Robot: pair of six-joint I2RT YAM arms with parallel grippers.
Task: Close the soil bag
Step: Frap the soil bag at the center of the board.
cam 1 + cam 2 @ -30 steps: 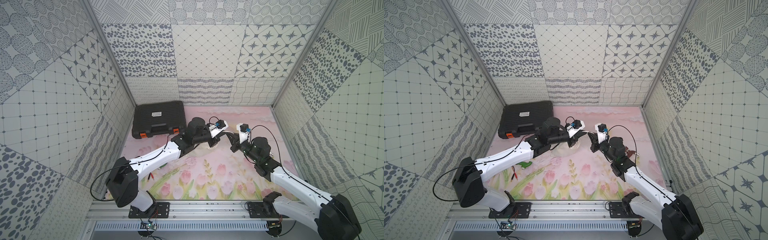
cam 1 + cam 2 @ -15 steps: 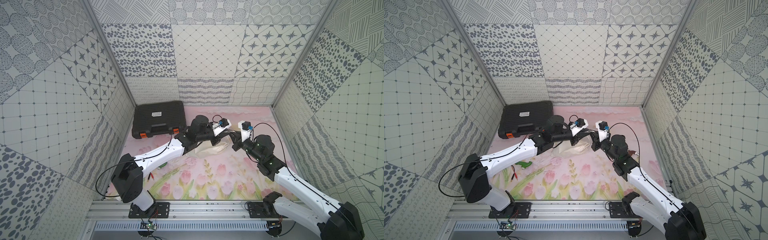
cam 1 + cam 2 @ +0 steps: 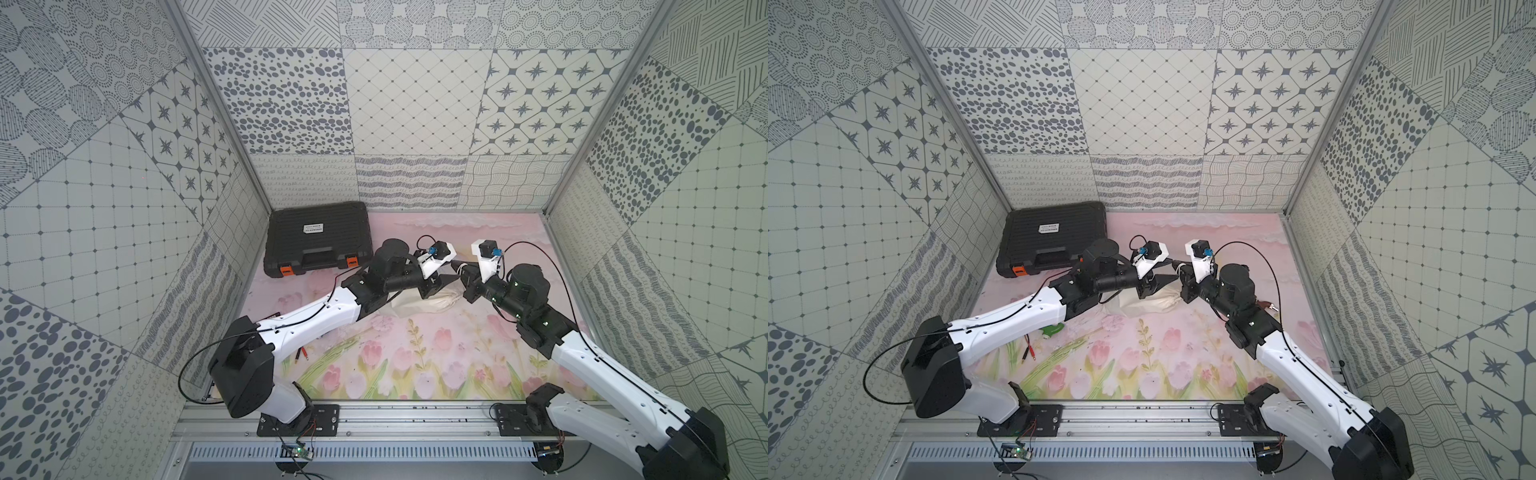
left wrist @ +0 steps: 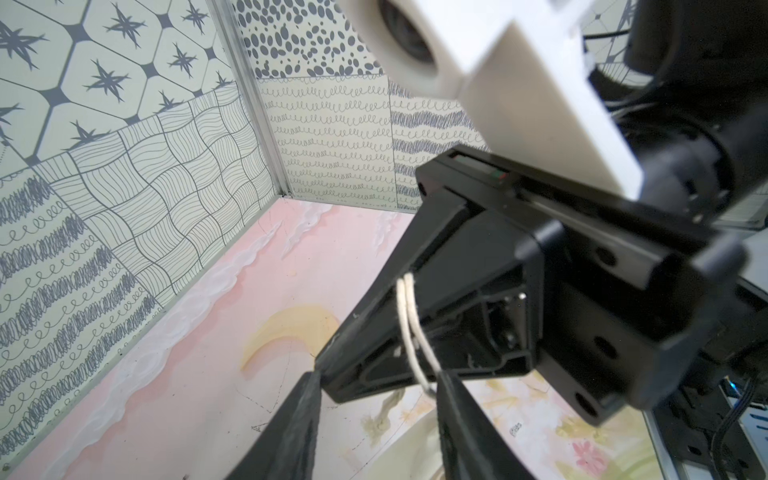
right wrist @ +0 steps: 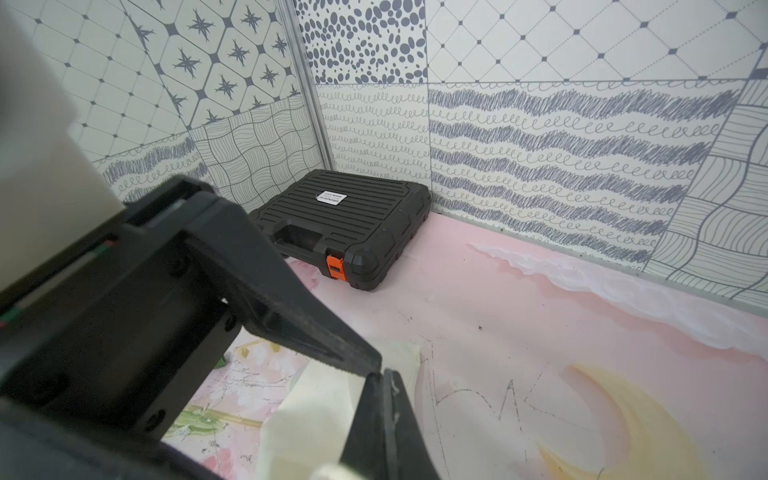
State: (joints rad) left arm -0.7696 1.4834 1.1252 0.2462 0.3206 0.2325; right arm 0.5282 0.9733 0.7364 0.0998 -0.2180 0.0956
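Note:
The fingers of my left gripper are high beside the looped cords, so that gripper should pinch the soil bag's opening [image 3: 452,297] while my right gripper pulls the cords.
The soil bag [image 3: 424,306] [image 3: 1148,306] is a cream cloth pouch lying on the flowered mat, under both grippers. My left gripper [image 3: 449,278] [image 3: 1169,279] [image 4: 376,376] hangs just above its mouth, fingers apart and open. Two thin cream cords [image 4: 409,320] run up from beside one left finger [image 4: 461,424] into the closed jaws of my right gripper [image 3: 458,266] [image 3: 1174,264] [image 5: 380,376]. The right gripper is shut on these cords, tip to tip with the left one. In the right wrist view the pouch [image 5: 316,415] shows below the shut fingers.
A black ribbed case [image 3: 318,237] [image 3: 1052,239] [image 5: 345,216] with orange latches lies in the back left corner. Near the left arm lie a green object [image 3: 1050,330] and red-tipped clips [image 3: 1032,353]. Patterned walls enclose the mat on three sides.
The two grippers have drawn closer together over the pouch. My left gripper's fingers have parted from shut to open. The right gripper stays shut.

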